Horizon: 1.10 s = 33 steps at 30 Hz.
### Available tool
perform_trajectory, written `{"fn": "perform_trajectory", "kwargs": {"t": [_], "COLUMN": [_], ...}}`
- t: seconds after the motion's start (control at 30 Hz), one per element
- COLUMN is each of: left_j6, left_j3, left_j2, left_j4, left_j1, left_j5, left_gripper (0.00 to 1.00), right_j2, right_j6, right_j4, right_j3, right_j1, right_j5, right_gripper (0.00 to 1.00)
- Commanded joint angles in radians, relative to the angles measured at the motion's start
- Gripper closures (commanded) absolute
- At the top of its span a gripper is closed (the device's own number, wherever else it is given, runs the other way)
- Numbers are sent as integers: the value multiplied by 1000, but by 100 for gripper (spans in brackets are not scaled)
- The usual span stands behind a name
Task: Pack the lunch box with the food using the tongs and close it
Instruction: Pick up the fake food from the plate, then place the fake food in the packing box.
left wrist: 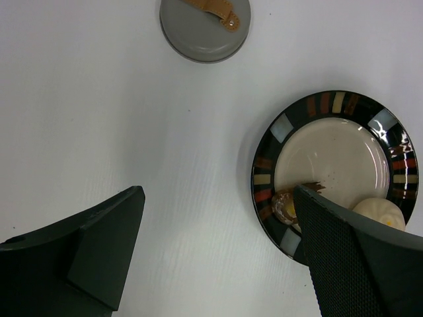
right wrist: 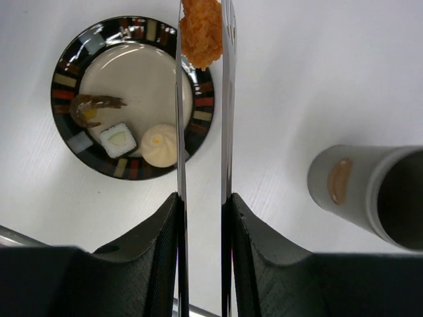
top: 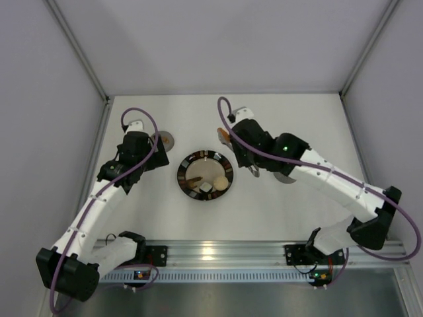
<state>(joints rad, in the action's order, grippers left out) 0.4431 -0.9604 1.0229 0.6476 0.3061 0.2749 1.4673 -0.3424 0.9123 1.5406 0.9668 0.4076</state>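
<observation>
The orange piece of food will rest inside the open grey lunch box (top: 291, 151) (right wrist: 408, 198) once my right gripper loosens the tongs.
My right gripper (right wrist: 203, 198) is shut on the tongs (right wrist: 180, 119), pressing the two silvery arms close together. Their tips pinch an orange piece of food (right wrist: 201, 30) above the plate's right rim. On the plate (right wrist: 64, 80) lie a brown piece (right wrist: 89, 109), a white-and-black roll (right wrist: 117, 139) and a cream bun (right wrist: 160, 144). The grey lunch box (right wrist: 370, 188) stands open at the right, apart from the tongs. Its round lid (left wrist: 205, 26) with a tan strap lies flat left of the plate. My left gripper (left wrist: 218, 198) hangs open and empty between lid and plate (left wrist: 264, 178).
From above, the plate (top: 182, 175) sits mid-table between the two arms. The lunch box (top: 285, 178) is mostly hidden under the right arm. White walls close in the table on the left, back and right. An aluminium rail runs along the near edge.
</observation>
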Motion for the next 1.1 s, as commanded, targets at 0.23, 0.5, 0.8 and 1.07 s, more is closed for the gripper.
{"fn": "perform_trajectory", "kwargs": {"t": [0.23, 0.5, 0.8, 1.07], "left_j6": [-6, -9, -9, -12], "left_j3": [9, 11, 14, 12], "left_j2": [-18, -15, -10, -12], "left_j4": [-42, -46, -49, -49], "left_j1": [-5, -5, -5, -5], "left_j5": [-45, -65, -77, -82], "left_gripper": [1, 1, 1, 1], "right_j2": [-356, -479, -539, -535], "right_j6": [-254, -467, -527, -535], "right_j4": [396, 580, 593, 593], "right_j3": [-13, -122, -218, -237], "right_j1": [-37, -40, -39, -45], "right_j5": [295, 359, 355, 364], "right_gripper": [84, 83, 82, 78]}}
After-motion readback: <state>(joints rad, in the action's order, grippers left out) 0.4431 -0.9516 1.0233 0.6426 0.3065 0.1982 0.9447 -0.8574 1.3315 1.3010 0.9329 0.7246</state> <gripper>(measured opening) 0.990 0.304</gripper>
